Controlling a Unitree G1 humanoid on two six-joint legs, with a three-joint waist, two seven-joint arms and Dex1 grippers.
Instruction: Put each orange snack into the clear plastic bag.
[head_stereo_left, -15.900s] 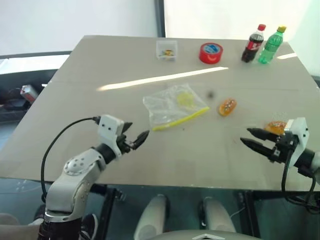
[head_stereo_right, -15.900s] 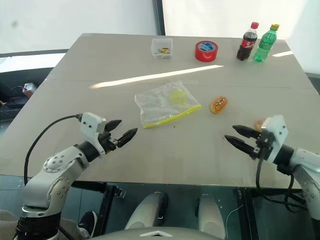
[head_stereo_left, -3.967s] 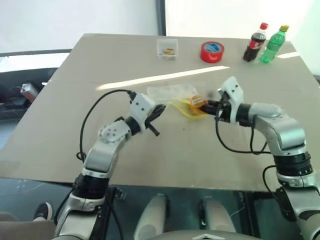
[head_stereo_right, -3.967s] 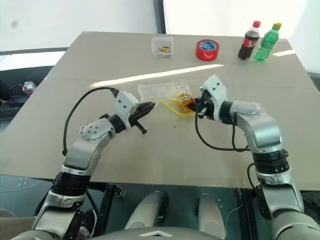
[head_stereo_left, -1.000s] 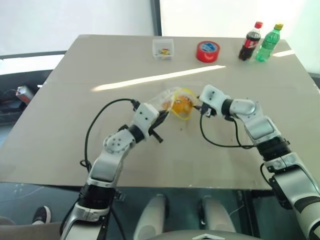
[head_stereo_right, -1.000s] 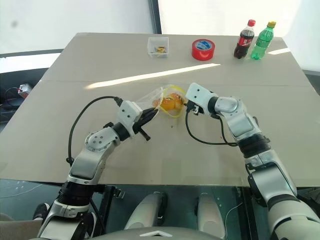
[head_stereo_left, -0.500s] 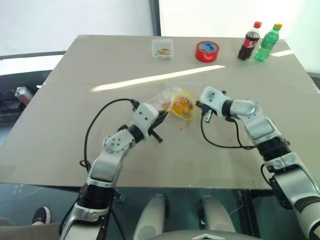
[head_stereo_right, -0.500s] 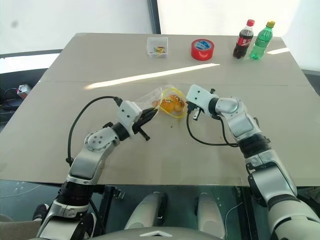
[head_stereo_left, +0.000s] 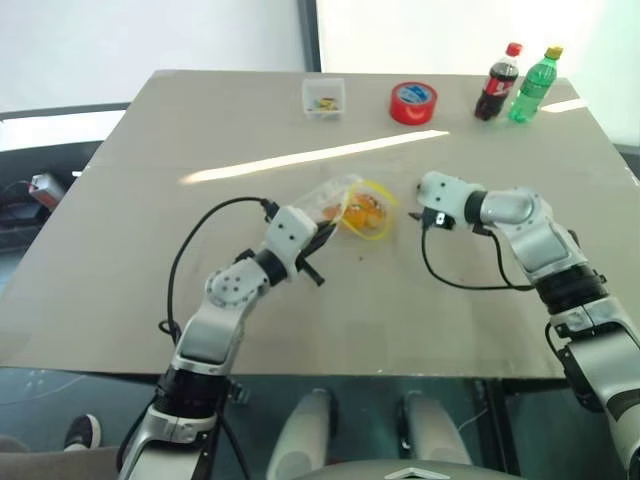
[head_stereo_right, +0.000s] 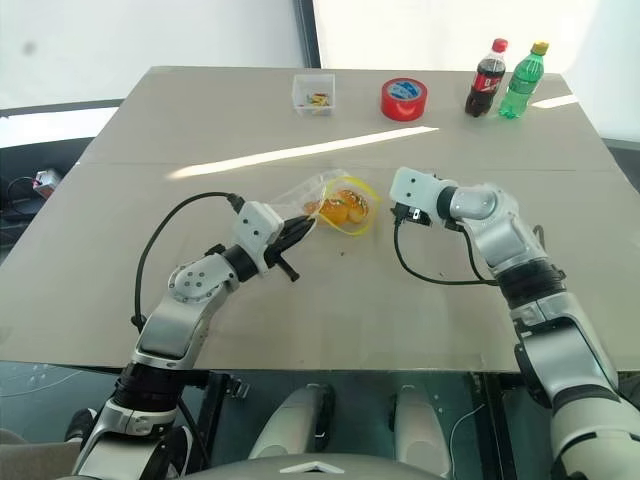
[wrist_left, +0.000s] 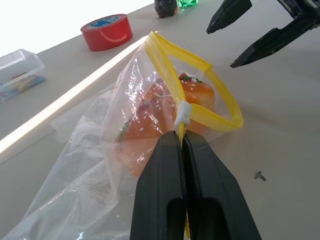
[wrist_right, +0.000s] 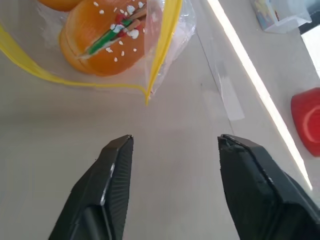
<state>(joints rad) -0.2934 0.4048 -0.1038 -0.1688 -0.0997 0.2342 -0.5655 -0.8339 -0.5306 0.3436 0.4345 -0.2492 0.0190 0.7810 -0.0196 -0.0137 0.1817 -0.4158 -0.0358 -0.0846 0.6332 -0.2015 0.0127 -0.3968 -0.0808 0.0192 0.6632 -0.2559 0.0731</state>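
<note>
The bag's yellow rim bows wide open around the orange snacks, so next my right gripper pinches the rim's loose corner (wrist_right: 147, 96) and draws both edges of the rim straight together.
The clear plastic bag (head_stereo_left: 335, 203) lies mid-table, its yellow-rimmed mouth lifted and facing right. My left gripper (wrist_left: 181, 137) is shut on the bag's yellow strip (wrist_left: 165, 60) and holds the mouth up. Two orange snacks (head_stereo_right: 345, 208) sit inside the bag, one speckled snack (wrist_right: 102, 42) close to the mouth and the other (wrist_left: 142, 142) deeper in. My right gripper (wrist_right: 175, 137) hangs open and empty a short way right of the bag's mouth, pointing at it; it also appears as the right gripper (wrist_left: 221, 48).
At the table's far edge stand a small clear box (head_stereo_left: 323, 98), a red tape roll (head_stereo_left: 413, 103), a cola bottle (head_stereo_left: 494, 82) and a green bottle (head_stereo_left: 530, 85). The grey table (head_stereo_left: 200, 140) has a bright light streak across its middle.
My right gripper has drawn back to the right from the bag's mouth and its fingers have opened. The left gripper and bag have stayed put.
</note>
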